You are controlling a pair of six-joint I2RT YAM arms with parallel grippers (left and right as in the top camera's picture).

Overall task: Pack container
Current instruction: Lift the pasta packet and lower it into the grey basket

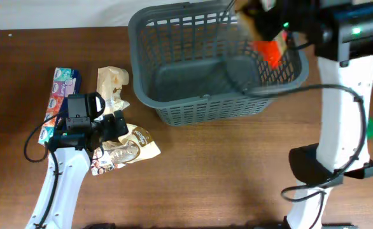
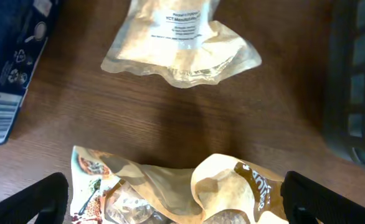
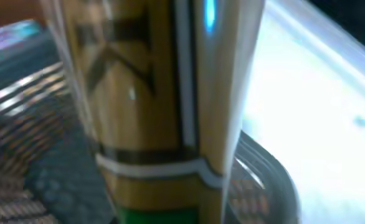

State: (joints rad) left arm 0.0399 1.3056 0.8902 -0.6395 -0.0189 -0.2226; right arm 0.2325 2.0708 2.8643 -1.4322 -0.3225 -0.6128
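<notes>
Next, my right gripper releases the gold-brown packet on the basket's bottom (image 1: 209, 84), lengthwise along its middle.
The container (image 1: 205, 70), a large dark grey slotted basket, stands at the table's far middle; part of its wall shows at the right of the left wrist view (image 2: 357, 81). My right gripper (image 1: 264, 28) hangs over its far right corner, shut on a gold-brown packet (image 1: 253, 22) with a red-orange end (image 1: 270, 51). The right wrist view is filled by that packet (image 3: 157, 93), which hides the fingers, with the basket rim (image 3: 270, 174) behind. My left gripper (image 1: 113, 126) (image 2: 176, 208) is open low over a tan snack pouch (image 2: 226, 190) that lies between its fingers (image 2: 27, 202).
A clear-and-tan pouch (image 1: 112, 83) (image 2: 182, 50) lies just beyond the left gripper. A blue printed box (image 1: 60, 95) (image 2: 8, 62) lies to its left. A second printed pouch (image 1: 107, 162) is under the tan one. The right arm's base (image 1: 320, 165) stands at the right.
</notes>
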